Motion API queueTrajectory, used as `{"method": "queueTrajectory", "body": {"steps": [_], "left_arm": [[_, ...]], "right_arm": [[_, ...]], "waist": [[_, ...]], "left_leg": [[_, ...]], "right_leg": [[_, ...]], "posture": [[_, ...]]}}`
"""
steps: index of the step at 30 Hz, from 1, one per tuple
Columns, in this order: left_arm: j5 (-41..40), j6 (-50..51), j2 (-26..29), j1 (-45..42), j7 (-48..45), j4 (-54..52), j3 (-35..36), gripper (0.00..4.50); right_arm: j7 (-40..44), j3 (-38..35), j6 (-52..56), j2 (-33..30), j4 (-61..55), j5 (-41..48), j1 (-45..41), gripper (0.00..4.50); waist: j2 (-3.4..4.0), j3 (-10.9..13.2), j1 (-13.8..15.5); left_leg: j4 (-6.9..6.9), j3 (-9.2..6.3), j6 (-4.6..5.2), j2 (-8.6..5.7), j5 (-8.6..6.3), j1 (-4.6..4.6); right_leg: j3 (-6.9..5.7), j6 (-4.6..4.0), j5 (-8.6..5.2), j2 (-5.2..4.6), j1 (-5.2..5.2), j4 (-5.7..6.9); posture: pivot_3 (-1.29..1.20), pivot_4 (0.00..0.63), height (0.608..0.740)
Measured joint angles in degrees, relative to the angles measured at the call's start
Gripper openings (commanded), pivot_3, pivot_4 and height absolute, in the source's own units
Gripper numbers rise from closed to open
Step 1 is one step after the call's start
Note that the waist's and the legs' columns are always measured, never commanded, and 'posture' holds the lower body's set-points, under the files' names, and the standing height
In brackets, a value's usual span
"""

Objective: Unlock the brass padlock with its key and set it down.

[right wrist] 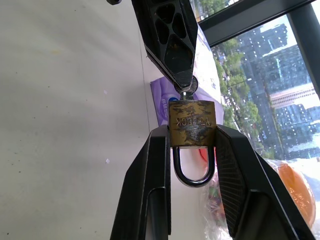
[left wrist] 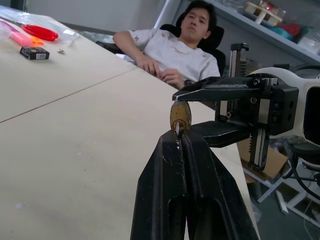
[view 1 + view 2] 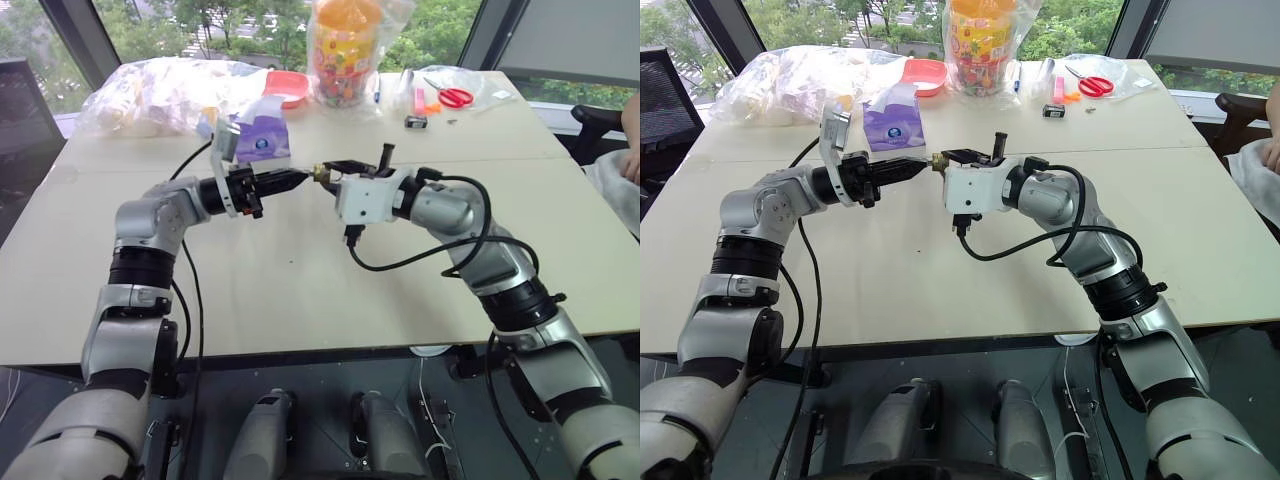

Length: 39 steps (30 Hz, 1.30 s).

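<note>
The shackle points back between my right fingers, so my left gripper will leave the key and take the padlock's body (image 1: 192,123), freeing my right gripper for the shackle.
Above the middle of the table (image 3: 300,290), both grippers meet tip to tip. The brass padlock (image 1: 191,125) is clamped by its body between the black fingers of my right gripper (image 1: 191,134), and its silvery shackle (image 1: 192,172) looks closed. The key (image 1: 186,94) sticks out of the padlock's bottom face. My left gripper (image 2: 180,137) is shut on the key's head, pointing straight at the padlock (image 2: 180,115). From the head, the padlock (image 3: 322,173) is a small gold spot between the left gripper (image 3: 298,179) and the right gripper (image 3: 330,170).
A purple tissue box (image 3: 262,140) stands just behind the left gripper. Further back are plastic bags (image 3: 160,95), a red bowl (image 3: 288,88), an orange jar (image 3: 345,45), red scissors (image 3: 455,97) and a small black object (image 3: 416,121). A person (image 2: 175,50) sits at the table's right end.
</note>
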Motion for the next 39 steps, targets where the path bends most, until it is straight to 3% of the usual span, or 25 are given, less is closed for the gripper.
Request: {"method": "queueTrajectory", "body": {"steps": [3,7,12,14,16,18,21,27,39], "left_arm": [[4.4,-7.3,0.0,0.3,0.4,-1.1,-2.2,0.02],[15.5,-27.4,0.3,1.6,1.8,-2.3,-7.5,0.02],[20.6,-39.9,0.2,2.3,2.0,-1.0,-8.6,0.02],[19.1,-34.7,0.3,2.0,0.5,-1.1,-8.4,0.02],[14.8,-23.4,0.9,1.4,-2.0,-1.4,-7.4,0.02],[10.0,-11.9,2.5,1.1,-5.3,-1.6,-6.1,0.60],[6.9,-3.6,3.6,1.1,-8.5,-1.6,-6.0,1.71],[4.5,0.2,3.5,0.5,-6.0,-1.2,-1.7,1.71],[4.7,-1.2,-0.5,-1.6,-3.0,1.5,-1.6,1.71]], "right_arm": [[0.2,0.0,0.6,-0.2,0.0,-0.2,0.2,0.65],[1.1,0.0,2.0,-0.6,0.0,-0.2,1.1,0.65],[2.0,-0.3,2.1,-0.6,0.0,-0.1,1.3,0.65],[2.4,-0.1,2.1,-0.6,0.0,-0.1,1.5,0.65],[2.5,0.2,2.0,-0.2,-0.1,-0.1,1.7,0.65],[2.7,0.6,1.2,0.2,-0.8,0.0,1.8,0.65],[2.1,0.1,1.2,0.2,-1.4,-0.1,1.7,0.65],[1.7,0.1,1.3,0.2,-1.4,-0.2,1.7,0.65],[1.4,0.1,1.2,0.5,-1.4,-0.2,1.7,0.65]], "waist": [[0.00,0.0,0.1],[0.00,0.0,0.2],[0.00,0.0,0.1],[0.00,0.0,0.0],[0.00,0.0,-0.1],[0.00,0.0,-0.2],[0.00,0.0,-0.1],[0.00,0.0,0.0],[0.00,0.0,0.0]], "left_leg": [[0.00,0.00,0.00,0.00,0.00,0.00],[-0.01,0.02,0.00,-0.01,0.00,0.00],[-0.02,0.02,0.01,0.01,-0.01,0.00],[-0.01,0.03,0.02,0.01,-0.01,0.00],[0.01,0.03,0.03,0.01,-0.02,-0.01],[0.02,0.03,0.05,0.02,-0.03,0.00],[0.07,0.03,0.05,0.02,-0.03,-0.01],[0.16,0.00,0.05,0.02,-0.03,0.00],[0.16,0.01,0.05,0.02,-0.03,0.01]], "right_leg": [[0.00,0.00,0.00,0.00,0.00,-0.01],[0.05,-0.04,0.01,-0.02,0.00,-0.03],[0.05,-0.04,0.00,-0.01,-0.02,-0.02],[0.04,-0.03,0.00,0.00,-0.02,-0.02],[0.04,0.00,-0.01,0.02,-0.01,0.00],[0.04,0.03,-0.01,0.03,-0.02,0.03],[0.04,0.04,-0.02,0.03,-0.02,0.10],[0.04,0.01,-0.03,0.02,0.00,0.14],[0.05,0.02,-0.02,0.02,-0.01,0.20]], "posture": [[0.00,0.150,0.740],[0.00,0.150,0.740],[0.00,0.150,0.740],[0.00,0.150,0.740],[0.00,0.150,0.740],[0.00,0.150,0.740],[0.00,0.150,0.740],[0.00,0.150,0.740],[0.00,0.150,0.740]]}}
